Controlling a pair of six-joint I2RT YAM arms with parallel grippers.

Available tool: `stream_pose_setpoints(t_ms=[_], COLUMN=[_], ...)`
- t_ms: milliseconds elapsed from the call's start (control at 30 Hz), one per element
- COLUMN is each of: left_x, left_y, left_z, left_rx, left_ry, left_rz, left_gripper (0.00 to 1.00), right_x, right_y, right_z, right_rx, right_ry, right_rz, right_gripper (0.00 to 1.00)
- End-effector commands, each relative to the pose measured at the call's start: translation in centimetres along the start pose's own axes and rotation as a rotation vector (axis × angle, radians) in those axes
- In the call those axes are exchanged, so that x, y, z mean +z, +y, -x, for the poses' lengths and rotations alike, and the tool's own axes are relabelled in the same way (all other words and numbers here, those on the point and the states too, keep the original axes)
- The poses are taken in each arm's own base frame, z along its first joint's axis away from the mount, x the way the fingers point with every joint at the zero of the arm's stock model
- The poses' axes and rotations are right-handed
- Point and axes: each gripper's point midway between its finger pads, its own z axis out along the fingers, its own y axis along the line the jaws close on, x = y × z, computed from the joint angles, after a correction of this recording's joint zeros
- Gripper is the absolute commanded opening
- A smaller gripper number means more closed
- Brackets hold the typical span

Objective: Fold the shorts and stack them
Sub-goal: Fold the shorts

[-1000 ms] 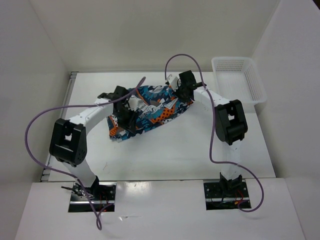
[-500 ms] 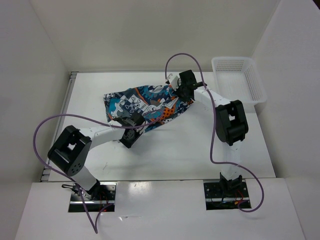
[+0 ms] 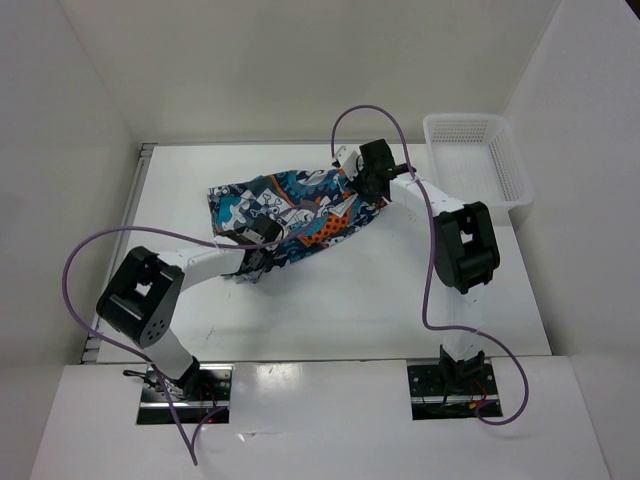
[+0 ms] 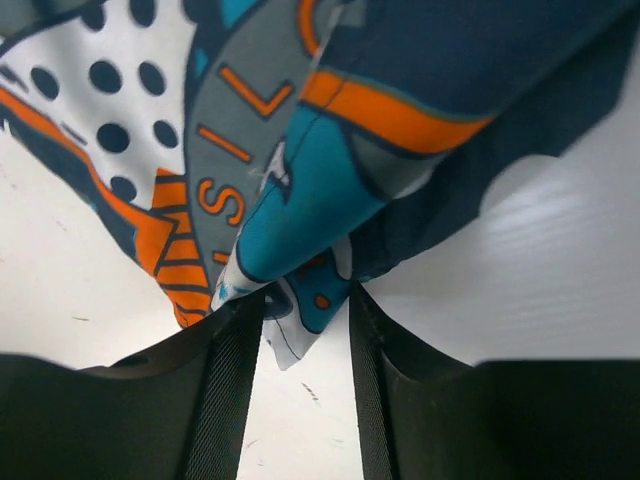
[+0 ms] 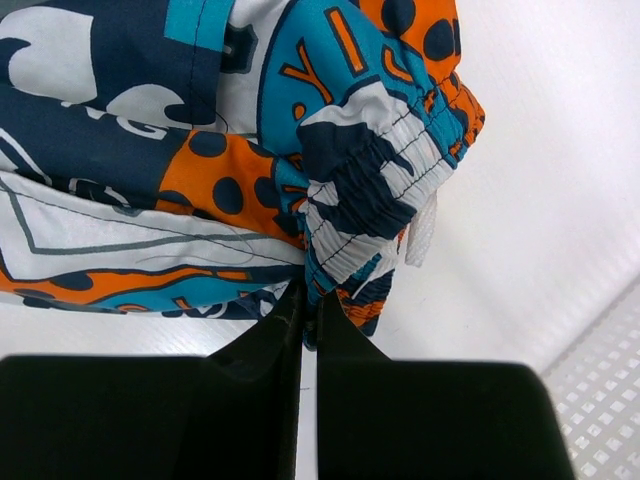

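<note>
I need to let go of the elastic waistband with my right gripper on the table, at the shorts' end [image 3: 361, 214] closest to the white mesh basket.
The shorts [image 3: 300, 205], a teal, orange, white and navy print, lie spread across the far middle of the table. My right gripper [image 3: 360, 183] is at their right end, shut on the gathered waistband [image 5: 370, 190]. In the right wrist view its jaws [image 5: 310, 300] pinch the cloth edge with no gap. My left gripper [image 3: 262, 252] sits low at the near hem. Its fingers [image 4: 303, 300] stand apart, with a loose corner of the shorts [image 4: 300, 180] between the tips and bare table showing between them.
A white mesh basket [image 3: 475, 150] stands at the far right; its wall shows in the right wrist view [image 5: 600, 400]. Purple cables loop above both arms. White walls close in the table on the left, back and right.
My left arm has come off the top of the shorts and dropped to their near hem. The left side of the shorts now lies spread out flatter. The right gripper has kept its hold.
</note>
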Motion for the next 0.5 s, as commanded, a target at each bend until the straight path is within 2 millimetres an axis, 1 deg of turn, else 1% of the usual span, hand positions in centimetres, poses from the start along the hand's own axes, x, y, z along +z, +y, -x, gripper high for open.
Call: stream_pose_setpoints(t_ms=[0,33,67,100,133,167,233,267,300,333,367,400,433,467], left_x=[1.4,1.4,1.7,1.7,1.5,1.2,1.1,1.1,1.1,1.0,0.9,0.1,0.1,0.0], left_y=[0.9,1.1,0.7,0.8,0.5,-0.1,-0.4,-0.4,-0.4,-0.4,0.1,1.1,1.1,1.6], left_z=[-0.9,-1.4,-1.8,-2.3,-2.7,-2.7,-2.9,-2.9,-2.9,-3.1,-3.0,-2.7,-2.6,-2.6], left_rx=[-0.023,-0.031,-0.024,-0.029,-0.025,-0.023,-0.022,-0.022,-0.022,-0.019,-0.020,-0.037,-0.037,-0.054], left_ry=[0.051,0.069,0.090,0.108,0.123,0.134,0.143,0.143,0.143,0.152,0.144,0.115,0.115,0.108], left_rz=[0.012,0.006,-0.009,-0.018,-0.038,-0.079,-0.096,-0.096,-0.096,-0.097,-0.073,-0.041,-0.040,-0.035], left_gripper=[0.47,0.46,0.44,0.41,0.37,0.25,0.15,0.11,0.03,0.01,0.00,0.00,0.00,0.00], right_x=[-2.1,-2.1,-2.1,-2.1,-2.1,-2.1,-2.1,-1.7,-1.7,-1.8,-1.8,-1.8,-1.8,-2.2], right_y=[-1.2,-1.2,-1.2,-1.2,-1.2,-1.2,-1.2,-1.0,-1.0,-1.2,-1.6,-2.1,-2.4,-2.7], right_z=[1.7,1.7,1.7,1.7,1.7,1.7,1.7,1.5,1.5,1.4,1.5,1.4,1.8,1.9], right_rx=[0.007,0.007,0.007,0.007,0.007,0.007,0.007,0.007,0.007,0.008,0.008,0.009,-0.003,-0.003], right_ry=[-0.062,-0.062,-0.062,-0.062,-0.062,-0.062,-0.062,-0.054,-0.054,-0.049,-0.053,-0.046,-0.058,-0.059], right_rz=[-0.034,-0.034,-0.034,-0.034,-0.034,-0.034,-0.034,-0.029,-0.029,-0.037,-0.056,-0.087,-0.096,-0.111], right_gripper=[0.00,0.00,0.00,0.00,0.00,0.00,0.00,0.00,0.00,0.00,0.00,0.00,0.00,0.00])
